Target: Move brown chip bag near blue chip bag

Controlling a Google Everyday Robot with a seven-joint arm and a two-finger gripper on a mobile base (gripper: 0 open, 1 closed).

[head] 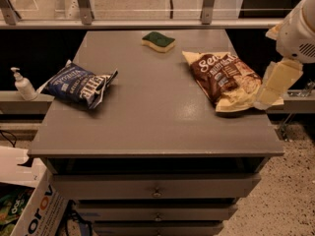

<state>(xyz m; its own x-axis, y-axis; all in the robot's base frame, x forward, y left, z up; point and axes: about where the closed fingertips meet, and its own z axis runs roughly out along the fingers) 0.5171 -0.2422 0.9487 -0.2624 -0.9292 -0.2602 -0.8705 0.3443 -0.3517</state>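
Observation:
My gripper will close on the brown chip bag's side [252, 84] that is farthest from the blue chip bag, toward the near end of the brown chip bag.
The brown chip bag [225, 78] lies flat on the right side of the grey table [152, 127], with dark brown front, white script and cream edges. The blue chip bag [78, 85] lies at the table's left edge, partly overhanging it. My gripper [276, 85] hangs at the table's right edge, just right of the brown bag's near end and beside it. Its cream-coloured body overlaps the bag's right corner in the view. The white arm [300, 28] rises above it at the top right.
A green and yellow sponge [158, 41] lies at the back middle of the table. A hand-sanitiser pump bottle [22, 84] stands on a ledge left of the table. Drawers [156, 188] sit under the tabletop. A cardboard box [29, 210] is on the floor at the bottom left.

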